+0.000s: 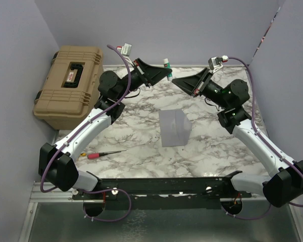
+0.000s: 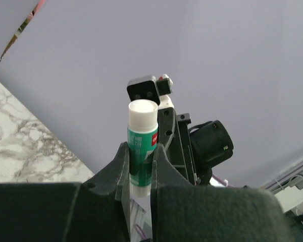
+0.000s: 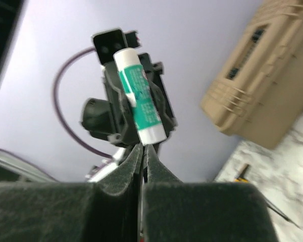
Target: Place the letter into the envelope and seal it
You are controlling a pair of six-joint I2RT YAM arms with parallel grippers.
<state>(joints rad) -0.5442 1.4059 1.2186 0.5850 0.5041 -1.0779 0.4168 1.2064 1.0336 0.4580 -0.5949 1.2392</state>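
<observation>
I can see my right gripper's shut fingers just short of the slanting glue stick, so I will open that gripper, line it up and take its lower white end (image 3: 152,134).
The grey-lilac envelope (image 1: 174,127) lies flat at the middle of the marble table. The letter is not in view. Both arms are raised over the far side of the table, tips facing each other. My left gripper (image 1: 167,74) is shut on a green-and-white glue stick (image 1: 166,63), which stands upright between its fingers (image 2: 164,156) in the left wrist view, where the glue stick (image 2: 142,146) has its white end up. My right gripper (image 3: 142,148) is shut with nothing between its jaws, its tips just under the glue stick (image 3: 140,96).
A tan hard case (image 1: 69,85) sits at the far left of the table. A red-handled screwdriver (image 1: 103,154) lies on the marble near the left arm. Lilac walls close in the left, back and right sides.
</observation>
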